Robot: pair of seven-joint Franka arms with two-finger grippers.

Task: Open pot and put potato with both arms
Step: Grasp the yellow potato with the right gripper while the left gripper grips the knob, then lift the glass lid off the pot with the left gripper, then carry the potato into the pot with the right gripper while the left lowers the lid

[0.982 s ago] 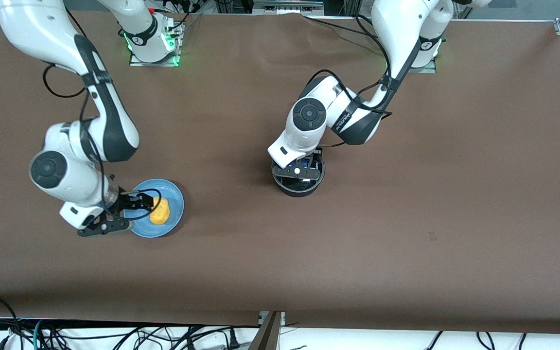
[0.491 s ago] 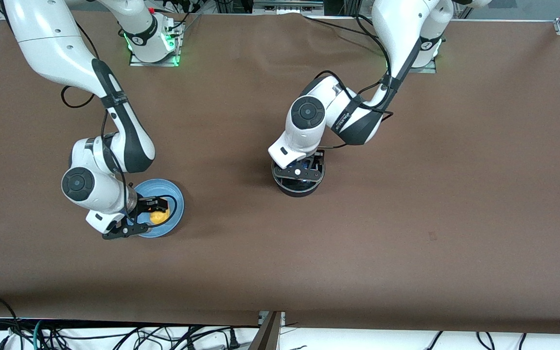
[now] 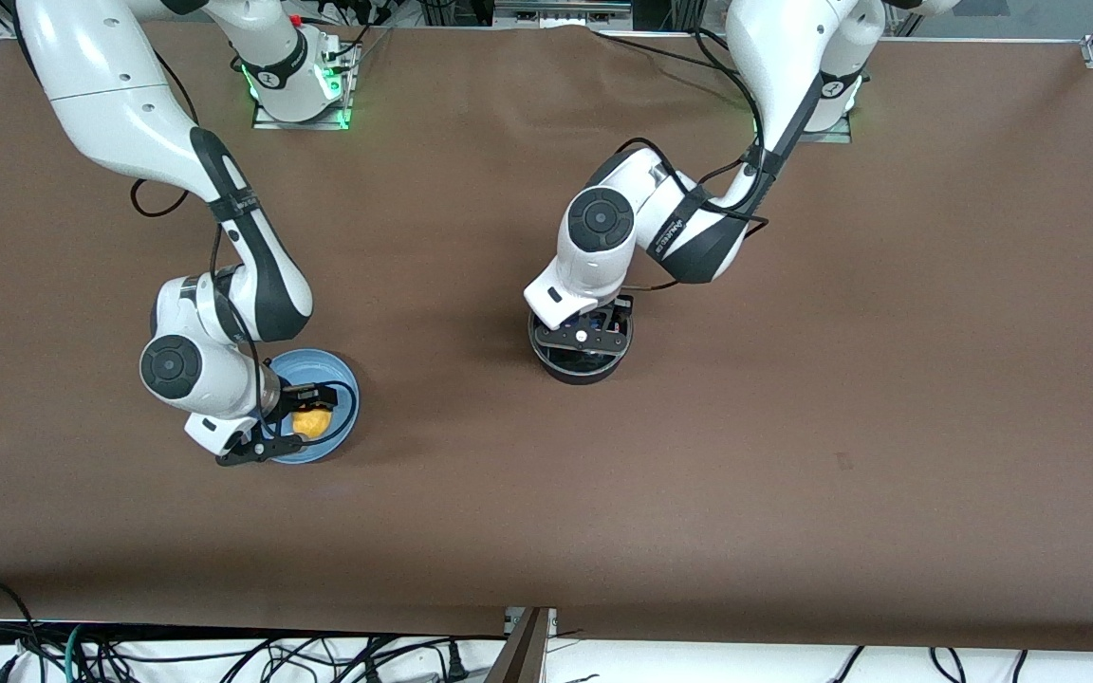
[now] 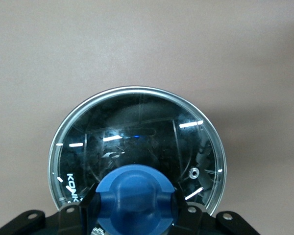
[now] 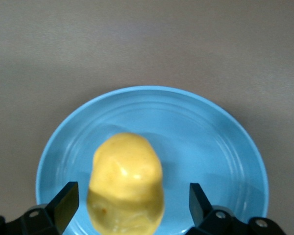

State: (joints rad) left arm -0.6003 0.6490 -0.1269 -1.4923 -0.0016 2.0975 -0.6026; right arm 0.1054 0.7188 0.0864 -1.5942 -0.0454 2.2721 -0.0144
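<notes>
The robot's left gripper will release the glass lid on the brown table cloth (image 3: 839, 372) near the small faint patch.
The black pot (image 3: 577, 372) stands mid-table with its glass lid (image 4: 137, 132) on. Its long handle is hidden under the left arm. My left gripper (image 3: 584, 340) is down on the lid, and in the left wrist view the gripper (image 4: 134, 211) is shut on the lid's blue knob (image 4: 134, 191). The yellow potato (image 3: 314, 424) lies on a blue plate (image 3: 345, 398) toward the right arm's end of the table. My right gripper (image 3: 305, 417) is low over the plate and open. In the right wrist view the gripper (image 5: 132, 201) has a finger on each side of the potato (image 5: 126, 171), with gaps.
The blue plate (image 5: 210, 142) is flat with a low rim. Brown table cloth lies bare between plate and pot and all round them. Cables hang along the table edge nearest the front camera.
My right arm has come down over the plate, and its open fingers now straddle the potato. The left gripper has stayed on the lid.
</notes>
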